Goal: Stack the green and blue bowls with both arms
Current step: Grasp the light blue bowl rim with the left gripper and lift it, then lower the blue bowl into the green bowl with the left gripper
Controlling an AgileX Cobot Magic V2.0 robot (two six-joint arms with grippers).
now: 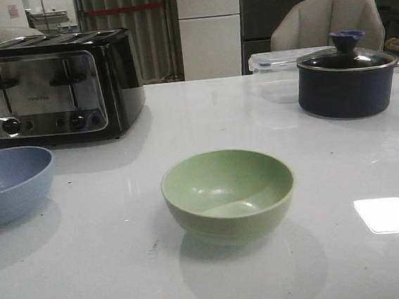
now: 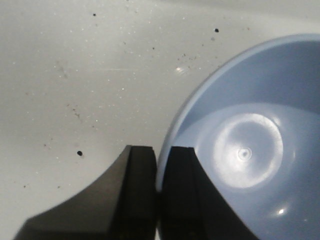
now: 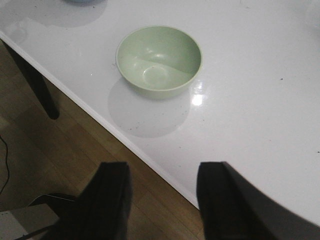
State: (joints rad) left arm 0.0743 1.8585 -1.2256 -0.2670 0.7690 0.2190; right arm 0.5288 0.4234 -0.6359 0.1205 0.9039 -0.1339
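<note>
I need to release the blue bowl from my left gripper inside the green bowl (image 1: 224, 172), which is near the middle of the white table.
The pale green bowl (image 1: 228, 194) stands upright and empty near the middle of the white table; it also shows in the right wrist view (image 3: 159, 61). The grey-blue bowl (image 1: 8, 183) is at the left edge of the front view. In the left wrist view my left gripper (image 2: 159, 150) is shut on the blue bowl's (image 2: 250, 145) rim, one finger inside and one outside. My right gripper (image 3: 162, 172) is open and empty, hanging over the table's front edge, well short of the green bowl. Neither gripper shows in the front view.
A black and silver toaster (image 1: 52, 87) stands at the back left. A dark navy pot with a glass lid (image 1: 348, 78) stands at the back right, with a clear plastic box (image 1: 273, 65) behind it. The table edge (image 3: 125, 137) and the wooden floor lie under my right gripper.
</note>
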